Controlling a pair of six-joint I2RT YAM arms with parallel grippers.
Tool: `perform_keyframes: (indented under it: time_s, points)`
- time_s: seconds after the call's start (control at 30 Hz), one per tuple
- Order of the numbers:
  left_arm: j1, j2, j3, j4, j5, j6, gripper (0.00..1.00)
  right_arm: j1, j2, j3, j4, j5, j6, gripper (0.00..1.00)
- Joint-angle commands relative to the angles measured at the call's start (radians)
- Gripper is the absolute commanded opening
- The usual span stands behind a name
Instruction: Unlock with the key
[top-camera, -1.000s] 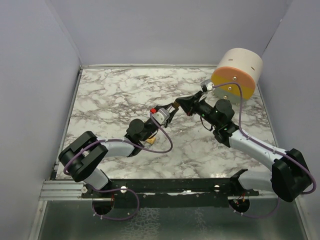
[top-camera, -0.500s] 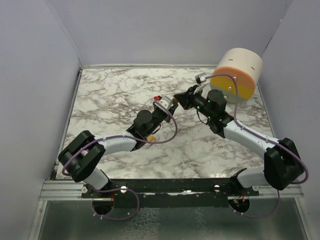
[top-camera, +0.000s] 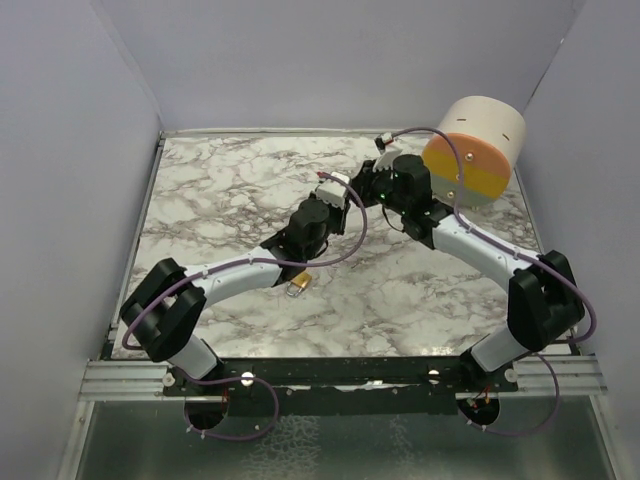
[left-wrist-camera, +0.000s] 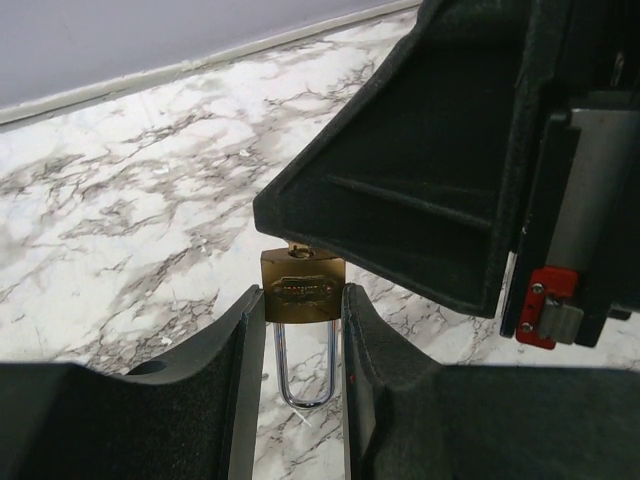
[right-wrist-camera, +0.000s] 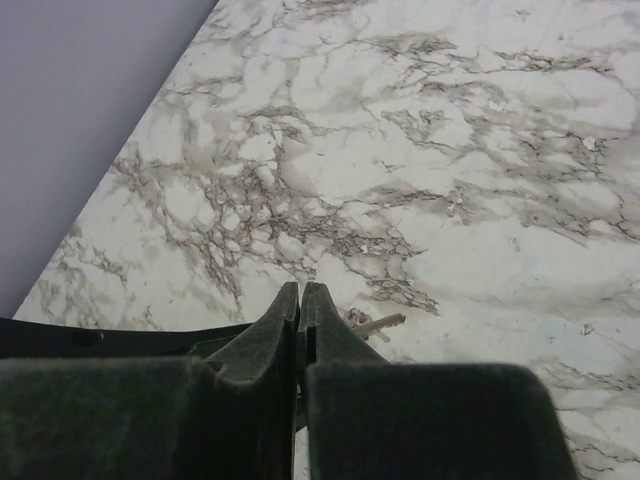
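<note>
Next, my left gripper lets go of the brass padlock on the bare marble table (top-camera: 291, 199) just behind its arm, toward the back wall.
My left gripper (left-wrist-camera: 303, 300) is shut on the brass padlock (left-wrist-camera: 303, 287), whose silver shackle (left-wrist-camera: 305, 372) points back toward the wrist. The gripper is lifted above the marble table (top-camera: 220, 190) at the centre back in the top view (top-camera: 335, 195). My right gripper (top-camera: 362, 190) meets it from the right, and its black finger (left-wrist-camera: 400, 190) sits against the padlock's keyhole end. A sliver of brass (left-wrist-camera: 297, 248) shows there, so the right gripper looks shut on the key, which is mostly hidden. In the right wrist view its jaws (right-wrist-camera: 300, 292) are pressed together, and a small key-like piece (right-wrist-camera: 375, 322) sticks out beside them.
A cream cylinder with an orange and yellow face (top-camera: 475, 150) stands at the back right corner. A small brass object (top-camera: 297, 283) lies on the table under my left forearm. Grey walls close the table at left, back and right.
Both arms have moved away from the near edge toward the back of the table. The two grippers have stayed together, with the padlock between them.
</note>
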Motion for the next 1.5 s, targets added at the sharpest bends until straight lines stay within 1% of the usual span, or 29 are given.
perform_keyframes:
  time_s: [0.0,0.17,0.3,0.4,0.67,0.9,0.93,0.97,1.0,1.03,1.07,1.1,1.27,1.37,1.47]
  points:
    - [-0.001,0.032,0.136,0.007,-0.103,-0.062,0.0,0.045,0.048,0.034,-0.236,-0.121,0.067,0.01]
    - [-0.003,0.074,0.19,-0.083,-0.169,-0.102,0.0,0.045,0.064,0.059,-0.275,-0.102,0.102,0.01]
    - [-0.003,0.097,0.214,-0.124,-0.211,-0.114,0.0,0.045,0.088,0.094,-0.326,-0.088,0.121,0.01]
    - [-0.003,0.103,0.222,-0.135,-0.224,-0.119,0.0,0.045,0.094,0.1,-0.329,-0.098,0.123,0.01]
    - [-0.002,0.1,0.205,-0.139,-0.204,-0.135,0.0,0.044,0.06,0.06,-0.255,-0.089,0.143,0.01]
    - [0.048,0.079,0.149,-0.159,-0.113,-0.231,0.0,0.003,0.024,0.054,-0.208,-0.062,0.181,0.01]
    - [0.058,0.075,0.141,-0.164,-0.102,-0.24,0.0,-0.011,0.02,0.055,-0.208,-0.056,0.189,0.14]
    - [0.068,0.071,0.134,-0.169,-0.089,-0.25,0.0,-0.027,0.015,0.05,-0.206,-0.052,0.198,0.56]
    - [0.078,0.067,0.128,-0.174,-0.077,-0.258,0.0,-0.047,0.009,0.044,-0.193,-0.056,0.202,0.76]
    - [0.086,0.064,0.125,-0.18,-0.067,-0.268,0.0,-0.067,0.004,0.037,-0.18,-0.071,0.205,0.88]
    - [0.093,0.06,0.12,-0.187,-0.054,-0.275,0.0,-0.086,0.0,0.034,-0.171,-0.087,0.206,0.92]
    - [0.102,0.057,0.115,-0.189,-0.043,-0.282,0.0,-0.101,-0.004,0.032,-0.165,-0.096,0.205,0.93]
    - [0.136,0.047,0.11,-0.206,0.0,-0.308,0.0,-0.132,-0.014,0.025,-0.165,-0.071,0.17,0.96]
    - [0.167,0.035,0.125,-0.225,0.062,-0.348,0.0,-0.131,0.025,0.045,-0.215,-0.069,0.107,0.98]
    - [0.188,0.033,0.175,-0.274,0.141,-0.384,0.0,-0.132,0.061,0.048,-0.25,-0.068,0.064,0.98]
